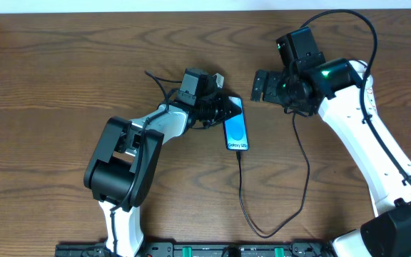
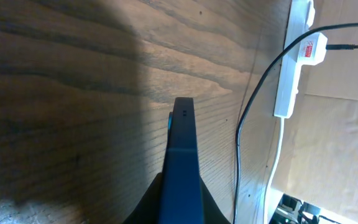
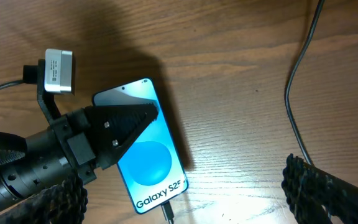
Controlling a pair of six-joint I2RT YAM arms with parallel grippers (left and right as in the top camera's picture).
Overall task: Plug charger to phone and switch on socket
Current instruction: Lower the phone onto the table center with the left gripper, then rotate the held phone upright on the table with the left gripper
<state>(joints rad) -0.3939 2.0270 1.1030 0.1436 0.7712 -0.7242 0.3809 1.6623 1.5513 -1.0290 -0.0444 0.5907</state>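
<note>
The phone, black cable still attached, will leave my left gripper on the bare wooden table [image 1: 227, 136] just under its fingers.
My left gripper [image 1: 223, 108] is shut on the phone [image 1: 236, 126] and holds it by its upper end; its jaws [image 2: 182, 202] grip the phone [image 2: 182, 143], seen edge-on. The blue Galaxy screen [image 3: 148, 158] faces up. The charger's connector [image 3: 166, 213] sits in the phone's bottom port. Its black cable [image 1: 242, 193] loops toward the front edge and back up to the right. My right gripper [image 1: 261, 87] is open and empty, hovering right of the phone, its fingers [image 3: 182, 186] spread wide. The white socket [image 2: 294, 62] shows partly behind the right arm in the overhead view and in the left wrist view, where the cable [image 2: 244, 124] reaches its red-marked part.
The socket's thick white cord [image 2: 277, 155] runs along the table edge beside a beige surface [image 2: 334, 149]. The cable's loop [image 1: 266, 232] lies near the front edge. The right arm's white link [image 1: 355, 135] crosses the table's right side.
</note>
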